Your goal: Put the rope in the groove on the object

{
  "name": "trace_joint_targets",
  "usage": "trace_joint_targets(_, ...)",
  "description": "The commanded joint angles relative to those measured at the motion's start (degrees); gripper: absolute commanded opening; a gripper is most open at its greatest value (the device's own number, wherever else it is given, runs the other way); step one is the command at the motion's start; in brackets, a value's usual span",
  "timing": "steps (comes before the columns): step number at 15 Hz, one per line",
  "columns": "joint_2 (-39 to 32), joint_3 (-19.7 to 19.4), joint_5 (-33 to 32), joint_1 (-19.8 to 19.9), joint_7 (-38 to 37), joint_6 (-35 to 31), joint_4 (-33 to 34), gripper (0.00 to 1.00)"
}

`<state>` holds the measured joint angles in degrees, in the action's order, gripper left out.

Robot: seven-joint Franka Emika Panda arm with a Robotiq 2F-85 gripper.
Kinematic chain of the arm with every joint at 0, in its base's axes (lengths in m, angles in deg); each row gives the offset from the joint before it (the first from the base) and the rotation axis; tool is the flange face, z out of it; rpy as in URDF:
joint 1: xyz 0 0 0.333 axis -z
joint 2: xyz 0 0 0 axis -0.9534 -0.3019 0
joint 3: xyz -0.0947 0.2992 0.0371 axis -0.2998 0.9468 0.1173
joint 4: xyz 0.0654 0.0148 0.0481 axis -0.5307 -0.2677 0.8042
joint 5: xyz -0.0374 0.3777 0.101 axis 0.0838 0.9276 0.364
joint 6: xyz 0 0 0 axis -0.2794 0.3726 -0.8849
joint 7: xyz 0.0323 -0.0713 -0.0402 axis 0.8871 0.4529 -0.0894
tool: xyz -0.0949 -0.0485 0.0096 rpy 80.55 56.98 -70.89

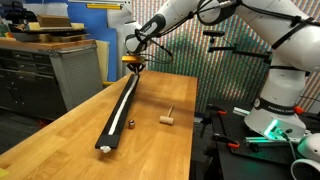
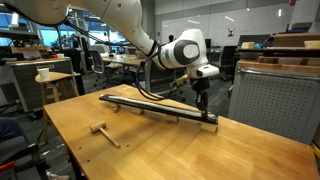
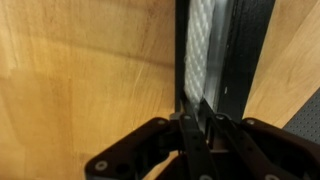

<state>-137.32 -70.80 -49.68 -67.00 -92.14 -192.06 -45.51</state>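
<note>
The robot's gripper needs to release the end of the rope in the groove at the black bar's far end [image 1: 134, 77] [image 3: 211, 106].
The long black bar [image 1: 118, 118] lies lengthwise on the wooden table and shows in both exterior views [image 2: 150, 107]. The thin white rope [image 1: 124, 100] runs along the top of the bar, in or over its groove [image 3: 200, 45]. My gripper [image 1: 135, 64] is at the bar's far end, pointing down onto it [image 2: 203, 101]. In the wrist view its fingers [image 3: 200, 118] are close together, shut on the rope's end where it meets the bar [image 3: 235, 50]. The rope part inside the jaws is hidden.
A small T-shaped wooden piece [image 1: 167, 118] lies on the table beside the bar [image 2: 100, 130]. The wooden table [image 1: 70, 130] ends near the bar's far end. A grey cabinet [image 1: 70, 70] stands beyond the table.
</note>
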Motion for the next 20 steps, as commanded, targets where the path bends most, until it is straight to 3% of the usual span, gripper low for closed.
trace_joint_targets(1, -2.59, -0.11, -0.43, 0.54, -0.74, 1.49, 5.33, 0.03)
trace_joint_targets(20, -4.86, -0.20, -0.68, 0.72, -0.55, 2.25, 8.18, 0.03)
